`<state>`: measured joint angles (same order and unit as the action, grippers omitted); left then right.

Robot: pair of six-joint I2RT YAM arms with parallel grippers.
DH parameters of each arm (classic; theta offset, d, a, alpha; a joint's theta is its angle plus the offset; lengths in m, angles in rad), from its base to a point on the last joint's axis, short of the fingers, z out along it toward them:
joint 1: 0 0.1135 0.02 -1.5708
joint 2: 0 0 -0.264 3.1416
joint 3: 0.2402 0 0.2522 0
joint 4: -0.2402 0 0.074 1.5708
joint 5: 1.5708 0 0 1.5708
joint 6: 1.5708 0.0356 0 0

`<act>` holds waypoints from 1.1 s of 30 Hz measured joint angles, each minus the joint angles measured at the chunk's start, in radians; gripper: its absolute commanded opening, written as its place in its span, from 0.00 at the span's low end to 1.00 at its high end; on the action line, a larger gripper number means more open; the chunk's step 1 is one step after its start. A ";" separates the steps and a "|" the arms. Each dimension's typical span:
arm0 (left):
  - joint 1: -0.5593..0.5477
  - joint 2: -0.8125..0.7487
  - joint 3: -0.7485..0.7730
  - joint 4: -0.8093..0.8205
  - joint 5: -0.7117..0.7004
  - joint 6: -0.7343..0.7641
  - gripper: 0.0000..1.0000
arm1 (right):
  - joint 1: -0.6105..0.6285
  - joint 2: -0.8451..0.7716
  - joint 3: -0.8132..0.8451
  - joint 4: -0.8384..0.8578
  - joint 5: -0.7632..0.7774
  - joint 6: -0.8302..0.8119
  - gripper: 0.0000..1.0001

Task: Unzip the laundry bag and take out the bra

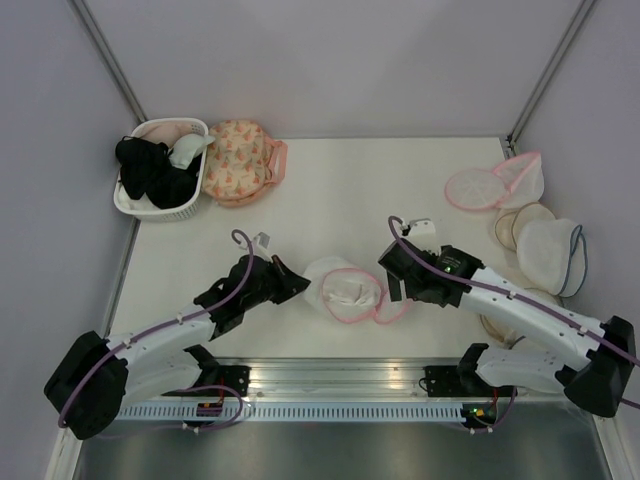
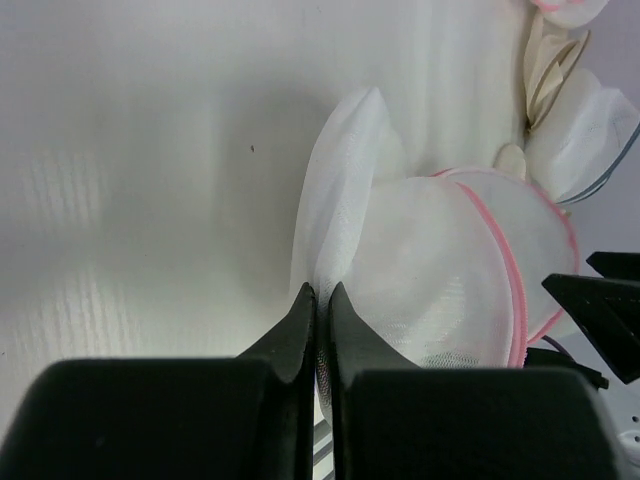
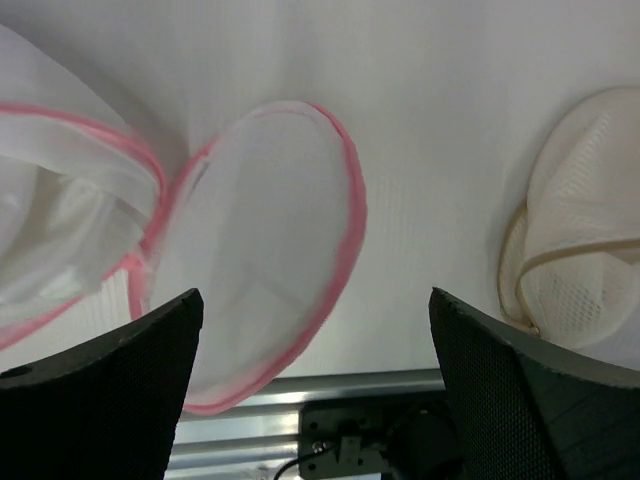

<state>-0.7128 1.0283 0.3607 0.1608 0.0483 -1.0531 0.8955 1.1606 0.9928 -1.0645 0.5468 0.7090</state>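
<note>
My right gripper is to reach next inside the opening of the laundry bag and close on the bra's white folds [image 1: 359, 298], toward the side where the lid joins.
The laundry bag [image 1: 345, 292], a white mesh pouch with a pink rim, lies at the table's near centre. It is unzipped, and its round lid [image 3: 262, 250] is flopped out to the right. White folds of the bra [image 1: 350, 287] show inside the opening. My left gripper [image 1: 300, 283] is at the bag's left side, shut on a pinch of its mesh [image 2: 340, 190] that stands up in a peak. My right gripper [image 1: 400, 284] is just right of the bag, open wide over the lid with nothing between its fingers [image 3: 120, 380].
A white basket [image 1: 128, 205] with black garments stands at the back left, with a peach floral bag [image 1: 238, 160] beside it. At the right lie another pink-rimmed mesh bag [image 1: 490, 185], beige-trimmed mesh bags [image 1: 520, 225] and a white blue-trimmed bag [image 1: 550, 255]. A metal rail [image 1: 340, 375] runs along the near edge.
</note>
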 measured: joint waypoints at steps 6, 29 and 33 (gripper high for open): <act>0.006 -0.039 -0.032 -0.010 -0.036 -0.025 0.02 | 0.003 -0.138 -0.005 -0.144 0.003 0.064 0.98; 0.006 -0.036 -0.140 0.060 -0.020 -0.148 0.02 | 0.007 -0.126 -0.391 0.822 -0.427 0.100 0.79; 0.006 -0.037 -0.148 0.069 -0.020 -0.156 0.02 | 0.008 -0.066 -0.390 0.868 -0.457 0.108 0.74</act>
<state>-0.7063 0.9916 0.2123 0.2295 0.0284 -1.2091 0.9031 1.0943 0.6025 -0.1963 0.0895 0.8169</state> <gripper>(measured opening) 0.040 0.762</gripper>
